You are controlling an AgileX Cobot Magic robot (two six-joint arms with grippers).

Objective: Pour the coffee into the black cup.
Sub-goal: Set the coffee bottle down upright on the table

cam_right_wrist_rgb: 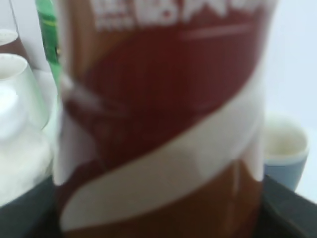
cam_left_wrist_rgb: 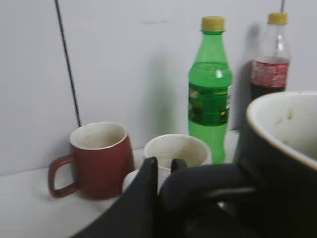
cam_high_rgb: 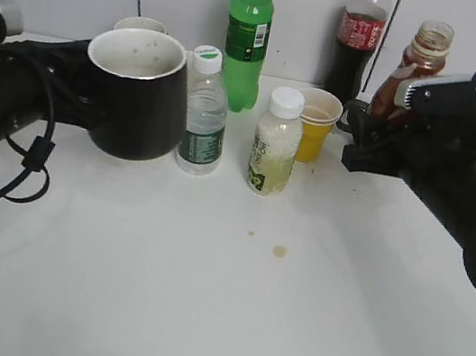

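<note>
The robot's left hand should release the black cup, now held upright well above the table, on the table (cam_high_rgb: 109,162) next to the water bottle, in front of the red mug.
The black cup (cam_high_rgb: 141,102) with a white inside is at the left, held upright well above the table, apparently by its handle. In the left wrist view my left gripper (cam_left_wrist_rgb: 165,171) is shut on the cup's handle, and the cup (cam_left_wrist_rgb: 285,163) fills the right side. The coffee bottle (cam_high_rgb: 420,58) is brown with a red and white label and has no cap. It is held above the table at the back right, tilted slightly. My right gripper (cam_high_rgb: 366,135) is closed around its lower body. In the right wrist view the bottle (cam_right_wrist_rgb: 163,99) fills the frame between the fingers (cam_right_wrist_rgb: 158,220).
Between the cup and the coffee bottle stand a water bottle (cam_high_rgb: 203,113), a pale juice bottle (cam_high_rgb: 276,143), a yellow paper cup (cam_high_rgb: 317,123), a green soda bottle (cam_high_rgb: 246,38) and a cola bottle (cam_high_rgb: 359,38). A red mug (cam_left_wrist_rgb: 99,158) and a white mug (cam_left_wrist_rgb: 176,148) stand by the wall. There are small drips (cam_high_rgb: 279,251) on the table.
</note>
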